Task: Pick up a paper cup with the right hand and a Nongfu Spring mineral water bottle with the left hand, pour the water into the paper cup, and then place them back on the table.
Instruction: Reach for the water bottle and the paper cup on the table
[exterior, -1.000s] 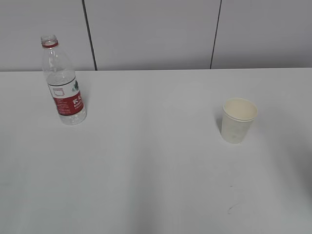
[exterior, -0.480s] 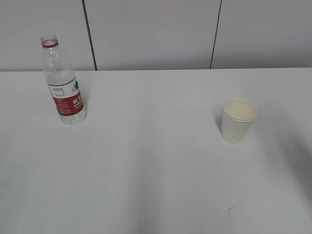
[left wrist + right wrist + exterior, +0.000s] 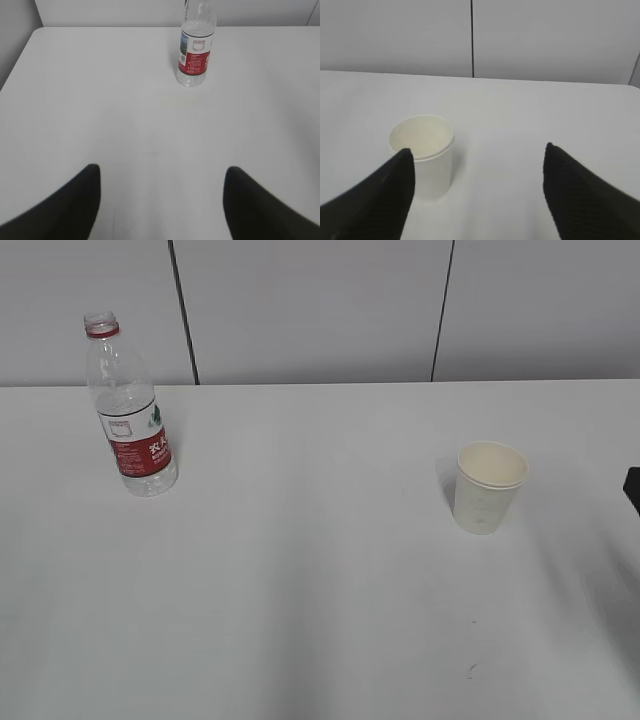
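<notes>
I should next move my right gripper to the paper cup's side [image 3: 484, 503] [image 3: 434, 172], below the cup's rim, and close it there around the middle.
The clear Nongfu Spring bottle [image 3: 130, 410] with a red-and-white label stands upright, uncapped, at the far left of the white table [image 3: 320, 570]. It also shows in the left wrist view [image 3: 196, 50], far ahead of my open, empty left gripper [image 3: 160, 172]. The cream paper cup [image 3: 488, 487] stands upright at the right. In the right wrist view the cup [image 3: 422, 152] sits just ahead of the left finger of my open right gripper [image 3: 477, 150], left of the gap between the jaws. A black bit of the right hand [image 3: 633, 488] shows at the right edge of the exterior view.
A grey panelled wall [image 3: 320, 310] with dark seams runs behind the table's far edge. A small dark scuff mark [image 3: 470, 670] lies on the table in front of the cup.
A black part of the right hand has come into the exterior view at the right edge. The bottle and cup have not moved.
</notes>
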Controlling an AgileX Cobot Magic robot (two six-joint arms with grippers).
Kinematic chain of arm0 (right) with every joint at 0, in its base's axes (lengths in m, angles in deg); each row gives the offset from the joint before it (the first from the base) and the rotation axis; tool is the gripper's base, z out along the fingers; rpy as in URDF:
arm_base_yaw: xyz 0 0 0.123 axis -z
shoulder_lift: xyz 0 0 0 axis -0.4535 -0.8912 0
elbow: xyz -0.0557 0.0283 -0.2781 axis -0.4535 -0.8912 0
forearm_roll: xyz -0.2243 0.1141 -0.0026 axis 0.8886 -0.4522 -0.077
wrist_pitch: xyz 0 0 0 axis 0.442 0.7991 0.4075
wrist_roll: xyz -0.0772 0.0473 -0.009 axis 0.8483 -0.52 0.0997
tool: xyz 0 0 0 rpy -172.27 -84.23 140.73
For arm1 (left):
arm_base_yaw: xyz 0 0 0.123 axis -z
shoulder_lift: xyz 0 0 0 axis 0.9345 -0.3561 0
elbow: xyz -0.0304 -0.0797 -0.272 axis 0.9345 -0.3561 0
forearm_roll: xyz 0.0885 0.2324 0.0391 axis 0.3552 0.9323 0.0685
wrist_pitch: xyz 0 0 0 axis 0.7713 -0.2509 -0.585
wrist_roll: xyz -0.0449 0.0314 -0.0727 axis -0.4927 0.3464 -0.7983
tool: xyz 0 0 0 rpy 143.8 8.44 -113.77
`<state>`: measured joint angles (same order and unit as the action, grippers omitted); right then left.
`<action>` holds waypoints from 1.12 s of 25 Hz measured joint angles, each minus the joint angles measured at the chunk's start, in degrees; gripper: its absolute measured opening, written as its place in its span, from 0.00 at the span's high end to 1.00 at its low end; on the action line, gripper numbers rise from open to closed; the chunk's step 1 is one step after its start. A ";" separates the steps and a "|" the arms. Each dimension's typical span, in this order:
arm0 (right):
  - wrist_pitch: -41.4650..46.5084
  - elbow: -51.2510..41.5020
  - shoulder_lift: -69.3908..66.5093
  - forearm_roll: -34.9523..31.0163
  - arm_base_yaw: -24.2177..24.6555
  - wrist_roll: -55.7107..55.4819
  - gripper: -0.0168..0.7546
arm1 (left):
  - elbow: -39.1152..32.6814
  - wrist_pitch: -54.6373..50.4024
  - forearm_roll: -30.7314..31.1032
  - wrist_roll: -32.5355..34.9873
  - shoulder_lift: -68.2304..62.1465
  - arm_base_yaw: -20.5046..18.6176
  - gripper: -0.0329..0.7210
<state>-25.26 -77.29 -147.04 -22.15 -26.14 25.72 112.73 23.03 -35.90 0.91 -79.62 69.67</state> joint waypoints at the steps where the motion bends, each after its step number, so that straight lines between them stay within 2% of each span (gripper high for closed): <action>1: -2.57 -0.44 -1.38 0.68 0.00 -0.77 0.21 | 0.00 0.00 0.00 0.00 0.00 0.00 0.34; 7: -9.41 0.38 -10.87 11.80 0.00 -4.50 0.14 | 0.00 0.00 0.00 0.00 0.00 0.00 0.34; 10: -12.20 1.40 -16.15 14.71 0.00 -5.18 0.13 | 0.00 0.00 0.00 0.00 0.00 0.00 0.34; 22: -27.34 4.14 -39.55 16.02 0.00 -5.32 0.13 | 0.00 0.00 0.00 0.00 0.00 0.00 0.34; 28: -28.85 7.83 -46.49 16.02 0.00 -3.34 0.13 | 0.00 0.00 0.00 0.00 0.00 0.00 0.34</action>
<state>-54.11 -69.46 -193.53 -6.13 -26.14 22.39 112.73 23.03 -35.90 0.91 -79.62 69.67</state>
